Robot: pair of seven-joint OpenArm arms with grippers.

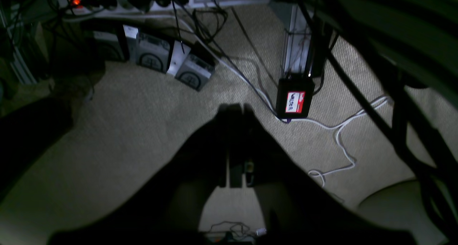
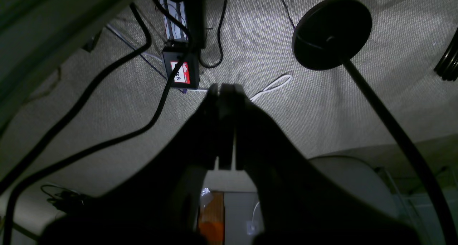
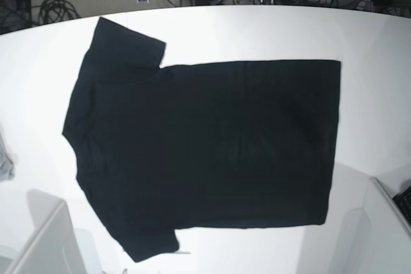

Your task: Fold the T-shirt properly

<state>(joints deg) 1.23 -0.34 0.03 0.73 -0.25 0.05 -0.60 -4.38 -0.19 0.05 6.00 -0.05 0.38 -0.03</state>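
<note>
The robot's right gripper will next go to the T-shirt's sleeve at the top of the base view and close on the sleeve's shoulder-side edge point(image 3: 97, 44).
The T-shirt point(image 3: 205, 145) lies flat on the white table point(image 3: 372, 36) in the base view, plain black side up, collar and sleeves to the left, hem to the right. Both grippers show at the top edge of the base view. In the left wrist view my left gripper point(image 1: 234, 107) has its fingers pressed together with nothing between them, hanging over carpet floor. In the right wrist view my right gripper point(image 2: 225, 86) is likewise shut and empty over the carpet. The T-shirt shows in neither wrist view.
A small grey cloth scrap point(image 3: 5, 158) lies at the table's left edge. White arm parts stand at the bottom left point(image 3: 45, 242) and bottom right point(image 3: 379, 222). On the floor are cables, a black box with a red label point(image 1: 295, 101) and a round black stand base point(image 2: 331, 32).
</note>
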